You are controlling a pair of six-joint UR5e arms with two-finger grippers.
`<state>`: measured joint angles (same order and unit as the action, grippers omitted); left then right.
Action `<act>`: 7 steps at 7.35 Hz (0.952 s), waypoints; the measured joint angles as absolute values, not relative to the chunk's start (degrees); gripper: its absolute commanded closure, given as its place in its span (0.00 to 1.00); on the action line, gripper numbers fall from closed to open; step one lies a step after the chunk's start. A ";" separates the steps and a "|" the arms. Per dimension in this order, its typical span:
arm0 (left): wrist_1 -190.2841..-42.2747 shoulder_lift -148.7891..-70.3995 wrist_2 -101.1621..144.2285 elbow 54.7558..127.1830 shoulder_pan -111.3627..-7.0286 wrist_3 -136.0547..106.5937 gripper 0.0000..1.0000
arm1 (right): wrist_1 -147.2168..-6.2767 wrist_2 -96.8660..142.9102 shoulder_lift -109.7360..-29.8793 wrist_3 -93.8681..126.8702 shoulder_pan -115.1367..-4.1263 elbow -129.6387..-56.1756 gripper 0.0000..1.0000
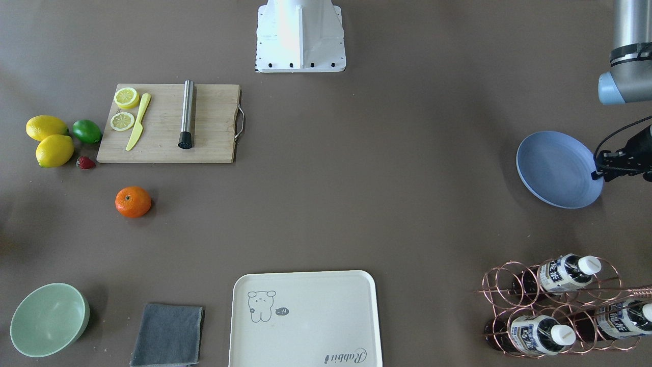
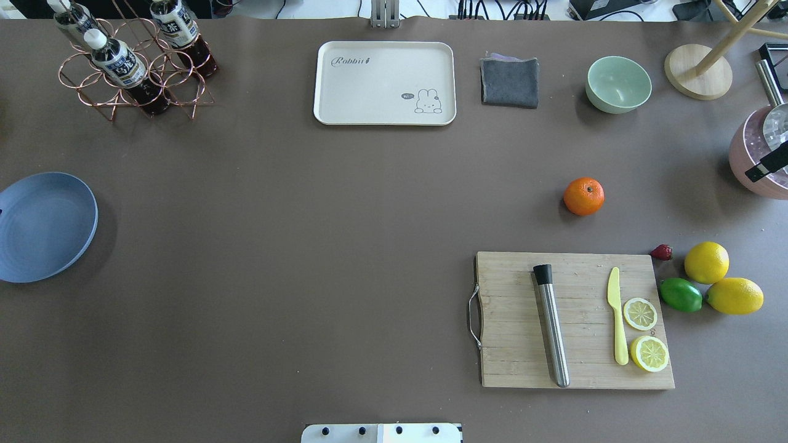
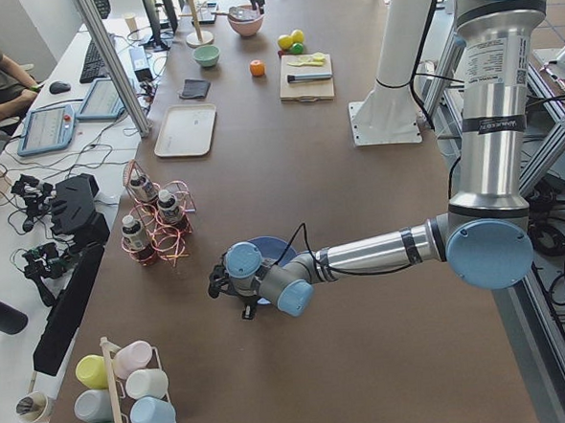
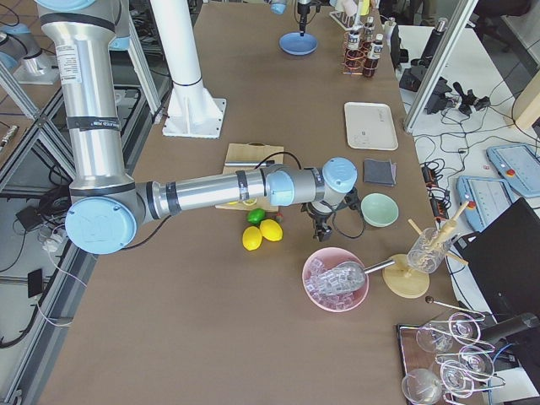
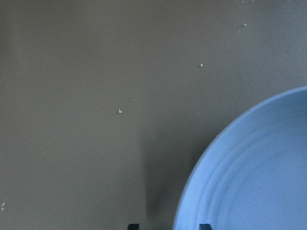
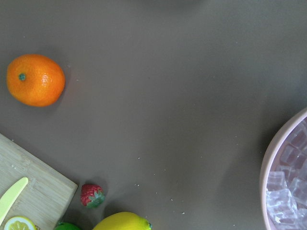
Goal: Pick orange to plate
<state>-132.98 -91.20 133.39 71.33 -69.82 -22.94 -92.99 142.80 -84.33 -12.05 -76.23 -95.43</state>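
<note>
The orange is near the cutting board. My right gripper goes to it next and closes around the orange's middle point(image 1: 133, 202) point(image 6: 36, 80).
The orange point(image 2: 583, 196) lies alone on the brown table, beyond the cutting board on my right side; it also shows as the orange point(image 6: 36, 80) at the upper left of the right wrist view. The blue plate point(image 2: 43, 227) sits empty on the table on my left side. My left gripper point(image 1: 597, 171) is closing at the plate's rim, and its fingertips point(image 5: 133, 226) straddle the plate point(image 5: 259, 177) edge. My right gripper point(image 4: 321, 229) hangs open above the table between the orange and the pink bowl.
A cutting board point(image 2: 572, 320) carries a steel muddler, a yellow knife and lemon slices. Two lemons point(image 2: 707, 262), a lime point(image 2: 680, 295) and a strawberry point(image 2: 662, 252) lie beside it. A pink bowl of ice point(image 2: 748, 154), green bowl point(image 2: 618, 84), grey cloth point(image 2: 509, 82), cream tray point(image 2: 385, 83) and bottle rack point(image 2: 132, 67) line the far side.
</note>
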 measured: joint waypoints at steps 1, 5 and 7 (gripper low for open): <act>-132.98 -91.38 133.74 71.09 -69.77 -22.94 1.00 | -92.99 142.50 -84.05 -12.09 -75.75 -95.47 0.00; -133.06 -92.17 137.18 72.29 -69.77 -25.78 1.00 | -92.99 142.03 -83.21 -10.52 -74.58 -95.88 0.00; -133.02 -92.55 140.19 77.07 -69.77 -34.70 1.00 | -92.99 140.17 -81.42 -3.93 -72.19 -97.46 0.00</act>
